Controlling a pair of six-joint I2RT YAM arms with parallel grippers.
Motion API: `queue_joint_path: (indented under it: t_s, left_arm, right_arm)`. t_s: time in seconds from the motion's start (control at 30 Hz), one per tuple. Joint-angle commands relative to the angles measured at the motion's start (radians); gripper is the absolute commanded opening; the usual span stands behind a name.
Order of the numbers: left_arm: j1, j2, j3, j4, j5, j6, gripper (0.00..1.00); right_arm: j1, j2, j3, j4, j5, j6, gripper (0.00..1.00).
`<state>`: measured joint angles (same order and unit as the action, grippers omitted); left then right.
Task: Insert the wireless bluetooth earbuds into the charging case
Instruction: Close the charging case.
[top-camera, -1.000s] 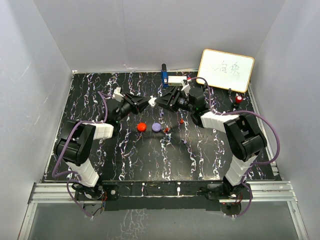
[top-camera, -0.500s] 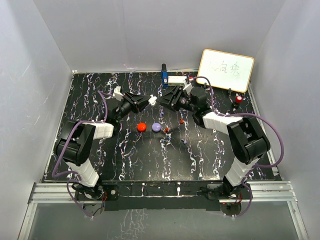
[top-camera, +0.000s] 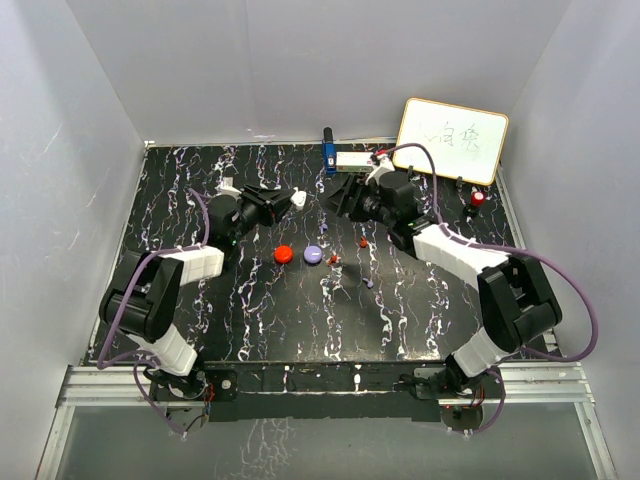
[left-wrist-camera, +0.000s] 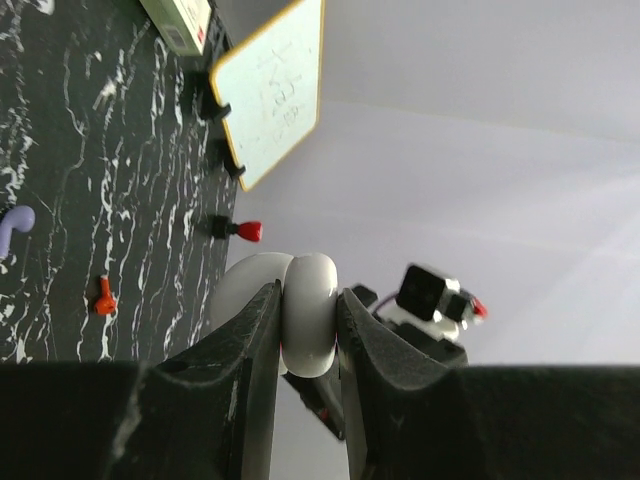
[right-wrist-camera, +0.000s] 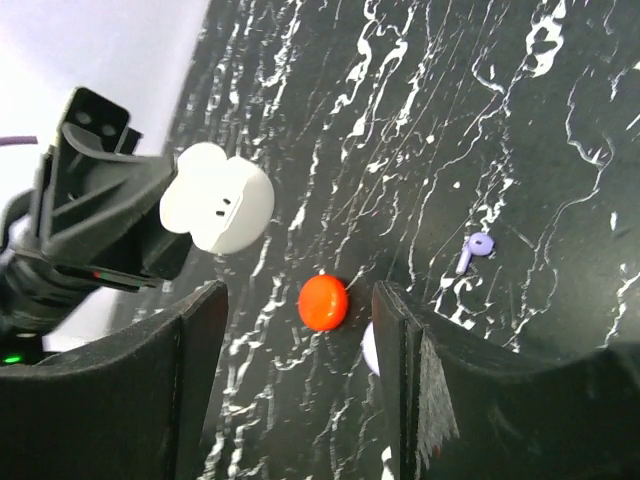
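Next, my left gripper sets the white charging case down on the black marbled table (top-camera: 277, 210) behind the red puck.
My left gripper (top-camera: 292, 199) is shut on the white charging case (top-camera: 298, 197) and holds it above the table; the case shows pinched between the jaws in the left wrist view (left-wrist-camera: 305, 315). My right gripper (top-camera: 333, 194) is open and empty, facing the case (right-wrist-camera: 216, 196) from the right. A purple earbud (top-camera: 369, 284) lies on the black marbled table, also in the right wrist view (right-wrist-camera: 478, 248). A red earbud (top-camera: 363, 243) lies to the right of the pucks, and a tiny red-and-white piece (top-camera: 332, 260) lies beside the purple puck.
A red puck (top-camera: 284, 254) and a purple puck (top-camera: 313, 255) lie mid-table. A whiteboard (top-camera: 451, 140) stands at the back right, with a red-capped object (top-camera: 478, 199) beside it. A blue object (top-camera: 328, 150) and a white box (top-camera: 352, 159) sit at the back edge.
My left gripper has drawn the case a little back and left. My right arm has shifted to the right, widening the gap between the grippers.
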<state>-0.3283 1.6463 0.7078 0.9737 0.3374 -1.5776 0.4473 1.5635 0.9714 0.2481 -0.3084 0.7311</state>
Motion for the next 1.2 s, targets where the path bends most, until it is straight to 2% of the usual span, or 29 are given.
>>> queue_joint_path:
  t_s: [0.0, 0.13, 0.33, 0.57, 1.17]
  left_arm:
    - [-0.020, -0.087, 0.036, -0.130, -0.150, -0.044, 0.00]
    - [-0.046, -0.120, 0.050, -0.216, -0.221, -0.060, 0.00]
    - [-0.064, -0.158, 0.052, -0.274, -0.282, -0.077, 0.00]
    - [-0.078, -0.161, 0.069, -0.305, -0.302, -0.096, 0.00]
    - [-0.100, -0.141, 0.057, -0.311, -0.313, -0.116, 0.00]
  right_arm:
    - [0.122, -0.045, 0.051, -0.044, 0.241, -0.296, 0.58]
    - [0.217, -0.022, 0.000, 0.105, 0.360, -0.447, 0.59]
    - [0.252, 0.019, -0.064, 0.291, 0.426, -0.499, 0.65]
    - [0.290, 0.109, -0.004, 0.295, 0.488, -0.557, 0.65]
    - [0.306, 0.237, 0.094, 0.341, 0.536, -0.554, 0.65]
